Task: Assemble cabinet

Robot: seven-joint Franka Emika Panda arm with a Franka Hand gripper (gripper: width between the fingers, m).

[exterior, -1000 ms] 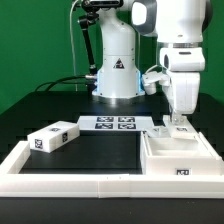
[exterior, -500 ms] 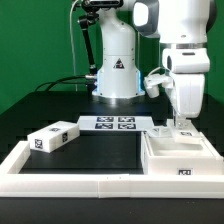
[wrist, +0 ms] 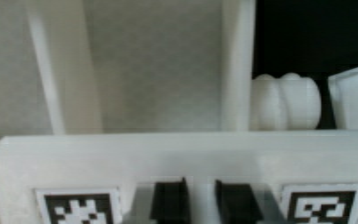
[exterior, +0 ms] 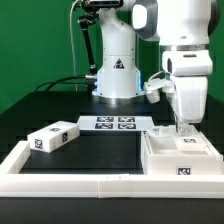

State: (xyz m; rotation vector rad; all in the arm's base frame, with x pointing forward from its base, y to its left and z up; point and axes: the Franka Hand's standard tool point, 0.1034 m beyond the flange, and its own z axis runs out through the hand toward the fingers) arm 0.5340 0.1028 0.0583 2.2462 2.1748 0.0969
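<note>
Next, I release the white tagged panel from my gripper in the cabinet body (exterior: 188, 150), near its near side.
The cabinet body (exterior: 176, 158), a white box with inner compartments and marker tags, lies at the exterior view's right inside the border frame. My gripper (exterior: 183, 126) holds a separate white tagged piece over its far part. In the wrist view the held piece's tagged face (wrist: 140, 160) fills the lower part. My gripper (wrist: 197, 200) has its two dark fingers (wrist: 165, 200) close together with a thin white strip of the held piece between them. A smaller white tagged block (exterior: 52, 137) lies at the exterior view's left, well away from my gripper.
The marker board (exterior: 114, 124) lies flat in front of the arm's base. The long low white border frame (exterior: 70, 183) runs along the near side. In the wrist view a ribbed round white part (wrist: 286, 100) sits beside the body.
My arm and gripper have shifted slightly toward the exterior view's right, and the cabinet body has stayed in place. The small block has not moved.
</note>
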